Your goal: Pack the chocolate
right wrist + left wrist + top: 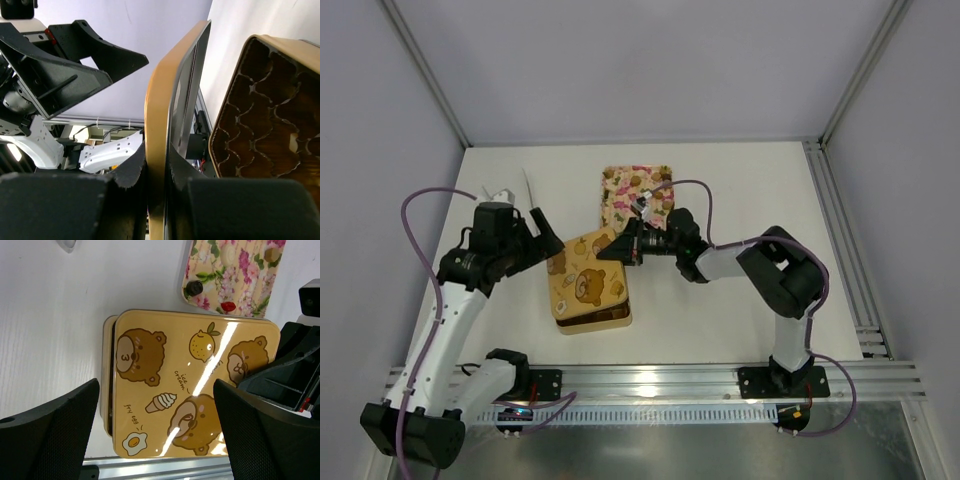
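Observation:
My right gripper is going to let go of the yellow lid, now hanging tilted over the box, slightly open on top of the gold box (595, 290) (285, 122), covering the chocolate.
The plastic insert (272, 117) shows in the right wrist view as a dark-brown grid inside the gold box (235, 95). A yellow lid (588, 275) printed with bears hangs tilted over the box (600, 320). My right gripper (626, 246) is shut on the lid's far-right edge (161, 105), and its fingers (125, 180) pinch the rim from both sides. My left gripper (546, 240) stands open just left of the lid. In the left wrist view the lid (190, 385) lies between its spread fingers (50, 435) without touching them, and the box edge (106, 375) peeks out on the left.
A pink-floral tray (637, 195) lies on the table behind the box, close to the right wrist; it holds a few small sweets (194, 288). A small clear object (500, 192) sits at the back left. An aluminium rail (650, 378) runs along the near edge.

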### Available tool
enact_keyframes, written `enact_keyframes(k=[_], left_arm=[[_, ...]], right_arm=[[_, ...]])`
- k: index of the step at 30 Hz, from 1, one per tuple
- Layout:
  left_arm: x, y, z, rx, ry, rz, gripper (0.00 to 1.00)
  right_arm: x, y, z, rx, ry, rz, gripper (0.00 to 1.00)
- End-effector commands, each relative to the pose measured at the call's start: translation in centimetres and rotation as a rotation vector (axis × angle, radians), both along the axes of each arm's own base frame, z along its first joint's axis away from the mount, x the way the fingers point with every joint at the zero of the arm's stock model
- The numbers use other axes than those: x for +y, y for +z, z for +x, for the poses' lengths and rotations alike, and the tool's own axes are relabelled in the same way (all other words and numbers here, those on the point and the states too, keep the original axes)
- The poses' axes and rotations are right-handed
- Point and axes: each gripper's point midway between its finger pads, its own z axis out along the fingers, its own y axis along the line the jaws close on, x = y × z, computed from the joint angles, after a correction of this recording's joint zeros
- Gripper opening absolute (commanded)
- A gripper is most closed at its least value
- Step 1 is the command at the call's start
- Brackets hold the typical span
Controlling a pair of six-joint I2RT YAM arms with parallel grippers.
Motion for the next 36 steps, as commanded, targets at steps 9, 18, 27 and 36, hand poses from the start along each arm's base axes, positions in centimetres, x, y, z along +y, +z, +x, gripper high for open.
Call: enact_keyframes(k=[9,18,27,36], left_arm=[[-1.1,-2.2,0.0,-0.005,-0.025,-0.058,0.93],[-1.9,-4.4,-0.1,0.013,-0.040,-0.101,0.94],[-2.2,-6.0,0.0,0.043,-0.050,-0.114,0.95],[-2.0,-7.6,-0.1,0.091,-0.046,-0.089,0.94]], right_arm=[[1.3,0.3,0.7,-0.081,-0.035,0.079,0.04],[1.0,-1.8,0.3,-0.051,-0.039,0.064,0.04],[0.9,-3.0,0.1,-0.039,-0.038,0.046,0.04],[0.4,-3.9,0.1,-0.025,-0.046,0.041,0.04]])
